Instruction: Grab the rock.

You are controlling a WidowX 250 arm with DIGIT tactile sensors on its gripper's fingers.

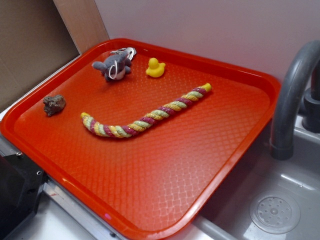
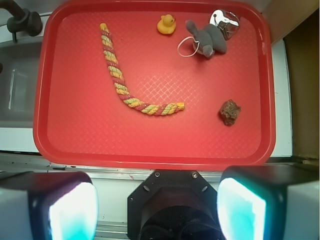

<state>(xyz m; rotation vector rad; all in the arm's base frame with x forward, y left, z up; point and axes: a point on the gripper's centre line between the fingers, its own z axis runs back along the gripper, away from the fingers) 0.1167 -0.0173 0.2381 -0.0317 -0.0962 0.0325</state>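
Note:
The rock has one side toward the striped rope and one toward the tray's rim. My gripper needs to next close around the middle of the rock (image 1: 53,105) (image 2: 230,112), gripping those two sides.
The rock (image 1: 54,104) is a small rough brownish-grey lump lying near the left rim of the red tray (image 1: 165,200). In the wrist view the rock (image 2: 230,111) sits at the tray's right side, far above the fingers. My gripper (image 2: 157,207) is open, its two pads (image 2: 72,212) wide apart at the bottom of the wrist view, high over the tray's near edge with nothing between them. The gripper does not show in the exterior view.
On the tray (image 2: 150,157) also lie a striped rope (image 1: 145,117), a yellow duck (image 1: 155,68) and a grey plush toy with keyring (image 1: 116,64). A grey faucet (image 1: 292,95) and a sink with its drain (image 1: 274,214) stand to the right.

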